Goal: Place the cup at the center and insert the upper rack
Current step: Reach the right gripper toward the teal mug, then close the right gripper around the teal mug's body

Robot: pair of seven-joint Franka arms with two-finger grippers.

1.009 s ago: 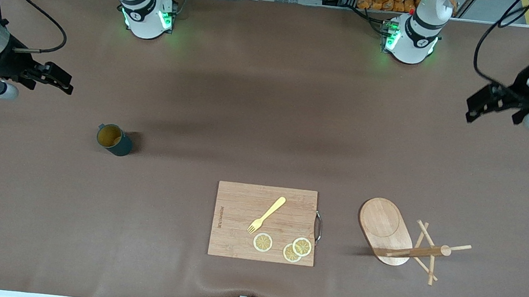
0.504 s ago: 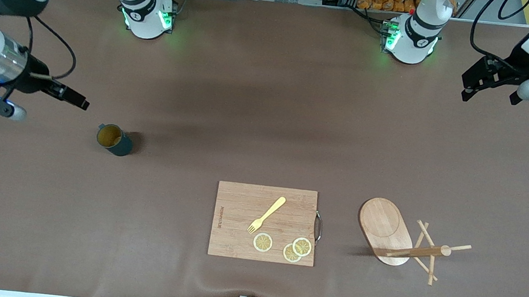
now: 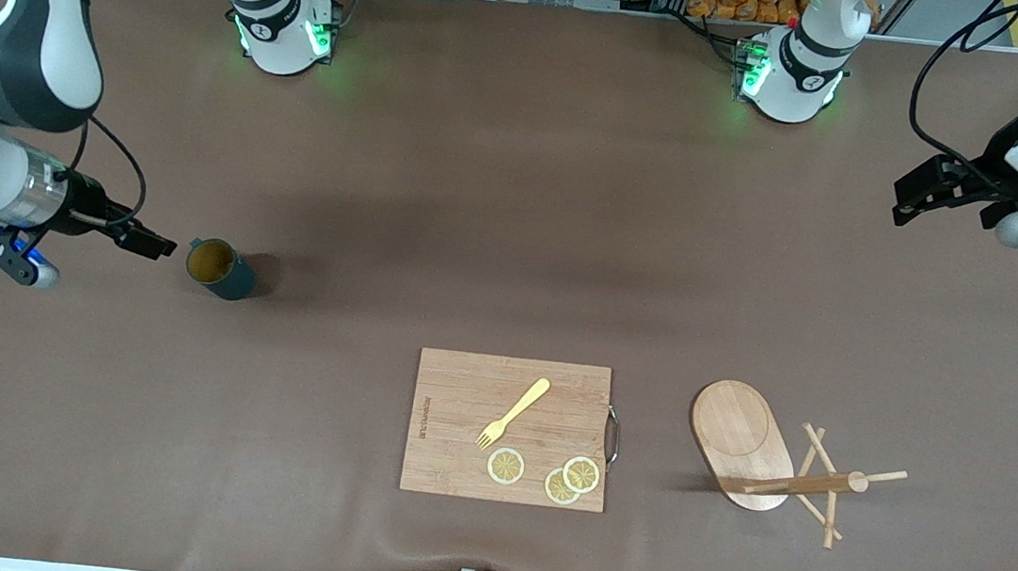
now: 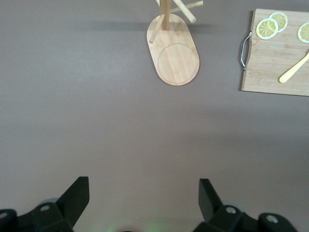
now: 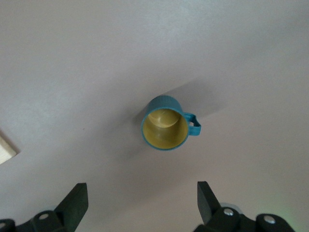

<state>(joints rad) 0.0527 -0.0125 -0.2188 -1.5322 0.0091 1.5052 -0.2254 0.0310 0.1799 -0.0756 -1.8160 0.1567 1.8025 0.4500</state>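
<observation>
Next, my right gripper closes on the cup's rim (image 3: 221, 280) (image 5: 144, 137) across from its handle, with one finger inside the cup and one outside.
The cup (image 3: 220, 268), dark teal with a tan inside, stands upright on the brown mat toward the right arm's end of the table. My right gripper (image 3: 150, 242) is open and empty, well above the cup and apart from it. In the right wrist view the cup (image 5: 165, 123) lies ahead of the open gripper (image 5: 142, 203), handle to one side. The upper rack (image 3: 773, 469), a wooden stand with an oval base, a post and pegs, stands toward the left arm's end. My left gripper (image 3: 914, 198) is open over bare mat; its wrist view shows the rack (image 4: 176, 58) well ahead of that gripper (image 4: 144, 198).
A rectangular wooden cutting board (image 3: 508, 427) with a yellow fork (image 3: 513, 413) and three lemon slices (image 3: 546, 474) lies nearer the front camera, between cup and rack. It also shows in the left wrist view (image 4: 280, 58). Brown mat (image 3: 515, 229) covers the table.
My right gripper has come down but is still well above the cup. My left gripper shifted a little over the mat. Cup and rack have not moved.
</observation>
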